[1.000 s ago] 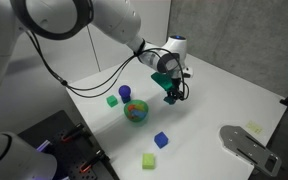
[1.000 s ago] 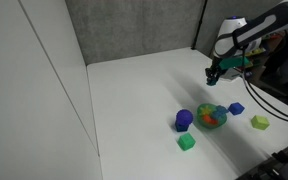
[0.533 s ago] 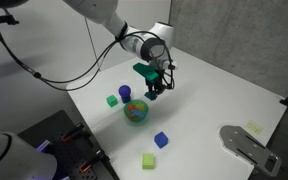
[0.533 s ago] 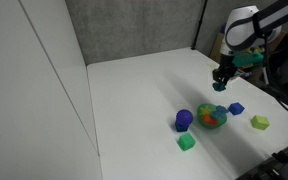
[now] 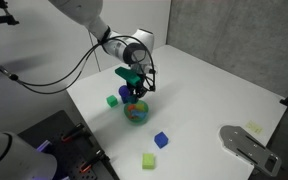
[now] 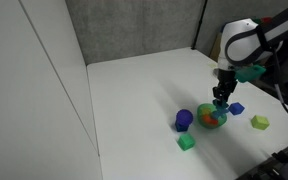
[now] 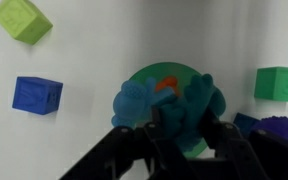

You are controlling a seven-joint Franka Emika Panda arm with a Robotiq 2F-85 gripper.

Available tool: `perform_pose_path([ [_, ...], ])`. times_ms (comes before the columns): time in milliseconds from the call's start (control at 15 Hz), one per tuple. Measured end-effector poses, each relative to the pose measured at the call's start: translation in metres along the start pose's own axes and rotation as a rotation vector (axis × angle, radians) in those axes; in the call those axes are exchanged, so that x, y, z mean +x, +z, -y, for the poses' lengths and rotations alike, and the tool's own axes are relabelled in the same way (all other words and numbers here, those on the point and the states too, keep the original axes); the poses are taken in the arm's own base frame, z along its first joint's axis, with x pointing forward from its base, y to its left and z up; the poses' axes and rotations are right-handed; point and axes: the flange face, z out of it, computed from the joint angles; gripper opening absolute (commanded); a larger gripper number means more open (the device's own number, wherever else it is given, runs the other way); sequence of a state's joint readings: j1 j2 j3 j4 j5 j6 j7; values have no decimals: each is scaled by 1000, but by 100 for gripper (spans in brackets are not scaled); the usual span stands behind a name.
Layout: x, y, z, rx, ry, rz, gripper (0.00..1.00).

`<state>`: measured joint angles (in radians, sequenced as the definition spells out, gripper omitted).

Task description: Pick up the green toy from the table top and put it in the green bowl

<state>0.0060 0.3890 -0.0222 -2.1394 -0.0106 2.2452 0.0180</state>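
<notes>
The robot's gripper needs to release the green toy in the green bowl (image 5: 129, 110) (image 7: 201, 87), by the rim facing the bright green cube.
My gripper (image 5: 136, 93) is shut on the green toy (image 7: 180, 108), a dark teal knobbly figure held between the two fingers. It hangs right above the green bowl (image 5: 136, 113), which has blue and orange toys in it. In the wrist view the bowl (image 7: 156, 70) lies directly under the jaws (image 7: 184, 130), partly hidden by the toy. In an exterior view the gripper (image 6: 221, 99) stands just over the bowl (image 6: 212, 118). I cannot tell whether the toy touches the bowl.
Next to the bowl stand a purple-blue ball (image 5: 125, 93) and a bright green cube (image 5: 112, 100). A blue cube (image 5: 161, 140) and a pale yellow-green cube (image 5: 149, 160) lie nearer the table's front. A grey device (image 5: 246, 148) lies at the table's corner.
The gripper has carried the green toy across the table from beside the bowl to directly above it, and has risen a little.
</notes>
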Motion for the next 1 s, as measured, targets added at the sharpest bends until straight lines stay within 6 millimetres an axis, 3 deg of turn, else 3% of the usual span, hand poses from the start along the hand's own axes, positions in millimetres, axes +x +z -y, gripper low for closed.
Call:
perform_pose_path([
  [400,-20,32,13,-19,-39,68,18],
  [1000,-16,62,16,-46,-76,56,18],
])
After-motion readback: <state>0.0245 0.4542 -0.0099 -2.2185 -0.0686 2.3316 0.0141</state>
